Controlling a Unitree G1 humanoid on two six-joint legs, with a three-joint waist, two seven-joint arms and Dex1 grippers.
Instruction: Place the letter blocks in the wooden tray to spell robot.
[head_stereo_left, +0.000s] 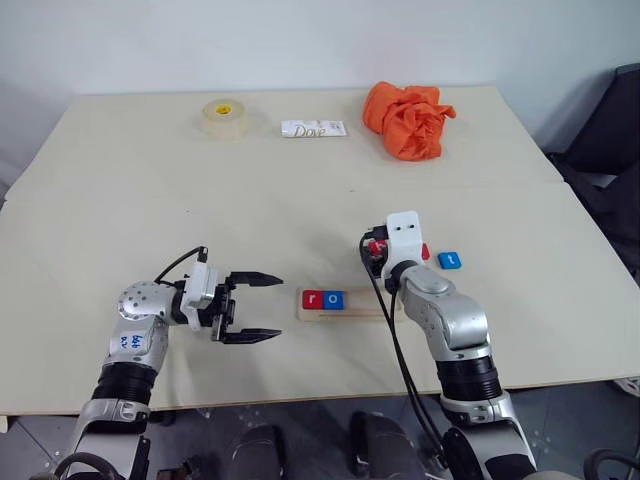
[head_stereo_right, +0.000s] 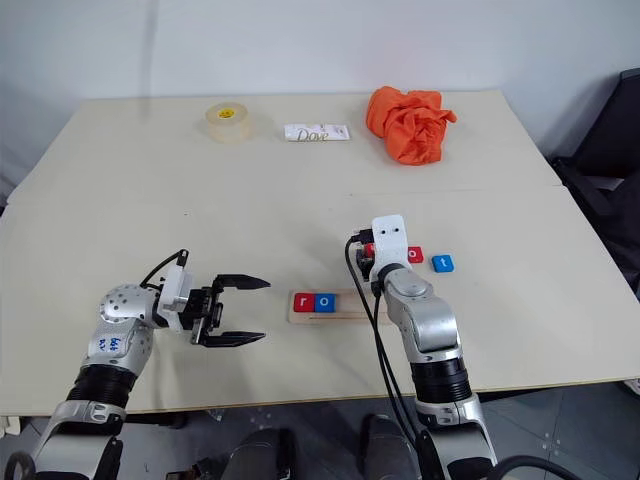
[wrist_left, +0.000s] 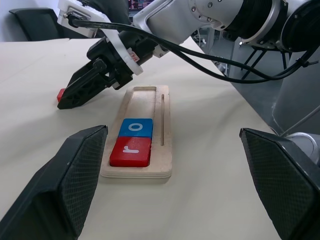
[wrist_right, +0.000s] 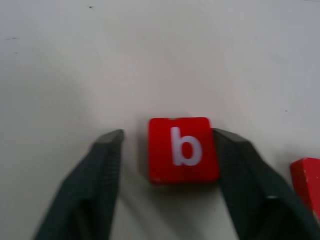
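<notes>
The red b block (wrist_right: 180, 120) is still on the table with a gap between it and one finger, so my right gripper needs to close on it before carrying it to the tray.
The wooden tray (head_stereo_left: 368, 301) lies at the table's front middle, with a red "r" block (head_stereo_left: 312, 298) and a blue "o" block (head_stereo_left: 334, 298) at its left end. My right gripper (wrist_right: 167, 134) reaches down just behind the tray's right end and has its fingers on either side of a red "b" block (wrist_right: 183, 149) that rests on the table, not yet shut on it. One finger presses the block's side and the other stands close beside it. Another red block (head_stereo_right: 415, 254) and a blue "t" block (head_stereo_left: 450, 260) lie right of that gripper. My left gripper (head_stereo_left: 278, 306) hovers open left of the tray, pointing at it.
At the table's far side stand a roll of clear tape (head_stereo_left: 224, 117), a white Dove bar (head_stereo_left: 313, 129) and a crumpled orange cloth (head_stereo_left: 407, 120). A dark chair (head_stereo_left: 612, 130) stands past the table's right edge.
</notes>
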